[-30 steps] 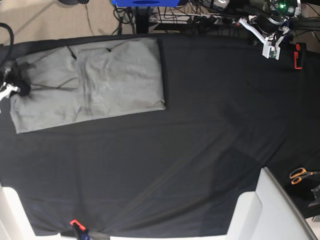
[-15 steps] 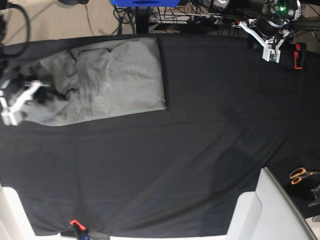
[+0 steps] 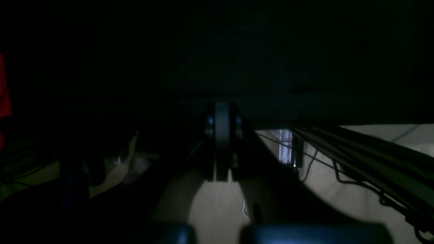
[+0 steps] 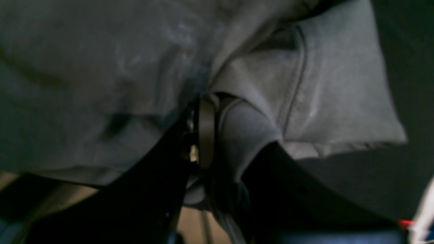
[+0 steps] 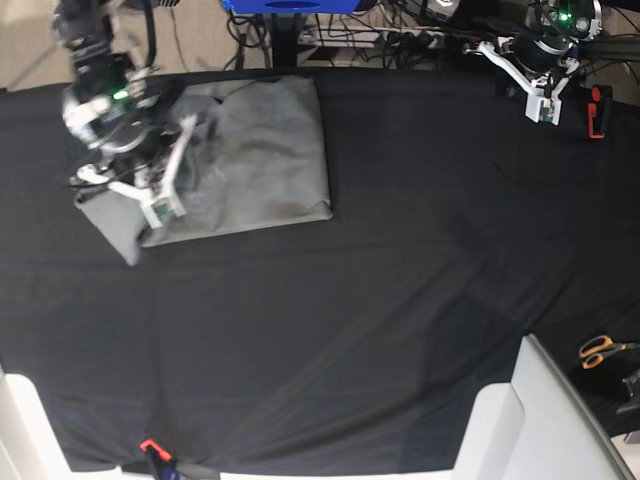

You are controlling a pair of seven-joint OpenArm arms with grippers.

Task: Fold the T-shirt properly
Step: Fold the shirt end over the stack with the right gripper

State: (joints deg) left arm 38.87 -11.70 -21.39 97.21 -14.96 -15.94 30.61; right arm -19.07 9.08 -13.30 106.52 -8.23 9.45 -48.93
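Note:
Next, my right gripper puts the bunched end of the T-shirt, now lifted over the black cloth, down near the shirt's flat edge (image 5: 306,150) facing my left gripper.
The light grey T-shirt (image 5: 262,150) lies at the back left of the black cloth (image 5: 400,300). Its left end is lifted and bunched, with a corner (image 5: 115,228) hanging down. My right gripper (image 5: 155,200) is over that end. In the right wrist view the right gripper (image 4: 206,135) is shut on a fold of the T-shirt (image 4: 318,101). My left gripper (image 5: 545,105) hovers at the back right edge, far from the shirt. In the dark left wrist view its fingers (image 3: 222,135) are pressed together with nothing between them.
Orange-handled scissors (image 5: 600,350) lie at the right edge. A red clamp (image 5: 596,112) sits beside the left gripper and another (image 5: 150,446) at the front edge. White panels (image 5: 545,420) stand at the front right. Cables run behind the table.
My right arm has swung from the table's left edge up and to the right, carrying the shirt's left end over the rest of the shirt. The left arm has barely moved.

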